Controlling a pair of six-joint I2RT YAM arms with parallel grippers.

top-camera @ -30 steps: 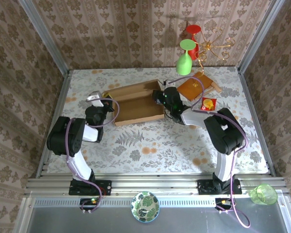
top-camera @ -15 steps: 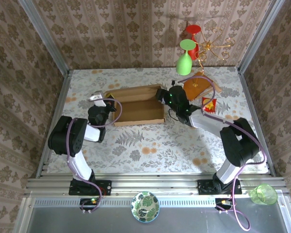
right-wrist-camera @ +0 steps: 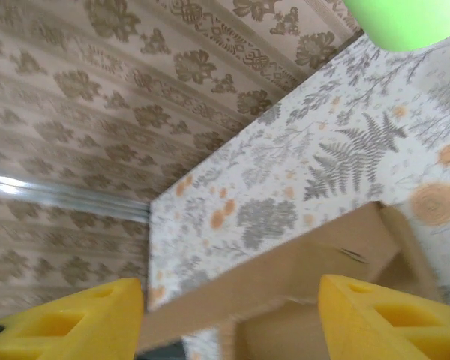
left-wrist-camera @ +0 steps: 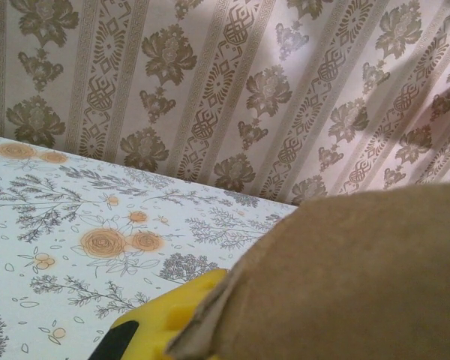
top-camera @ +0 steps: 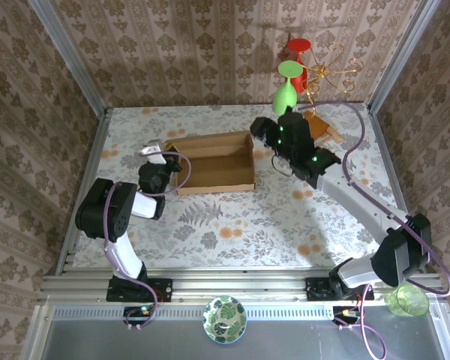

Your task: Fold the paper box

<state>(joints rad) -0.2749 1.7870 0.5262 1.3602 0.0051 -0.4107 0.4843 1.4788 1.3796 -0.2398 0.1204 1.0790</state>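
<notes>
The paper box's far side leans back while my left gripper holds the box's end, so that gripper should open, move back and pinch the far side's corner [top-camera: 174, 141].
The paper box [top-camera: 214, 163] lies mid-table as a shallow light-brown tray with its walls up. My left gripper [top-camera: 166, 159] is shut on the box's left end. In the left wrist view, cardboard [left-wrist-camera: 360, 277] covers the lower right and one yellow finger [left-wrist-camera: 154, 322] presses against its edge. My right gripper [top-camera: 261, 132] hovers open just above and beyond the box's right end. In the right wrist view its yellow fingers [right-wrist-camera: 60, 319] stand wide apart, with the box's wall [right-wrist-camera: 285, 274] below them and nothing between them.
A green goblet [top-camera: 285, 94], a red vessel [top-camera: 300, 54] and a gold wire stand [top-camera: 334, 73] stand at the back right. A reddish wooden board [top-camera: 320, 126] lies behind the right arm. A leaf-patterned plate [top-camera: 225, 319] and a green cup [top-camera: 407, 300] sit off the table's near edge.
My right gripper has opened, let go of the box's right end and lifted back to the right as the arm stretched out. The left gripper stays put.
</notes>
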